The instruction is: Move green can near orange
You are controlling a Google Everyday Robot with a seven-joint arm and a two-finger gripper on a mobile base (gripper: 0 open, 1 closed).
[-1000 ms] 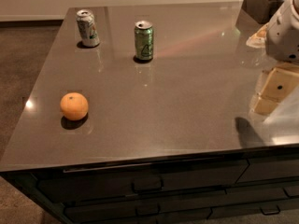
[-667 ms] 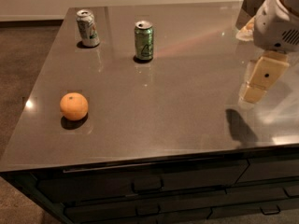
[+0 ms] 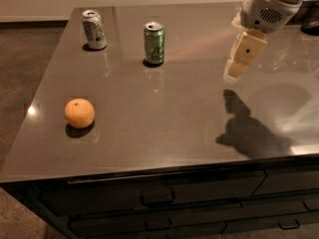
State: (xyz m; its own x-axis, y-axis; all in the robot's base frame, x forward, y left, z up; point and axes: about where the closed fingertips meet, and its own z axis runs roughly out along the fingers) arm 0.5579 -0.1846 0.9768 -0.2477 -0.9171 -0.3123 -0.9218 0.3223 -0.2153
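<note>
The robot's gripper will next move to the upper part of the green can (image 3: 153, 32) and close there, so that the can moves near the orange.
The green can (image 3: 154, 43) stands upright on the grey countertop (image 3: 164, 113), towards the back and left of centre. The orange (image 3: 79, 113) lies near the front left of the counter, well apart from the can. My gripper (image 3: 234, 71) hangs above the counter at the right, about a can's height up and well to the right of the green can. It holds nothing that I can see.
A white can with green and red marks (image 3: 94, 29) stands at the back left. A dark object (image 3: 311, 19) sits at the far right edge. Drawers (image 3: 159, 198) run below the counter's front edge. The arm's shadow (image 3: 249, 128) falls on the counter at the right.
My gripper has moved to the left, in from the right edge towards the middle of the counter. The cans and the orange have not moved.
</note>
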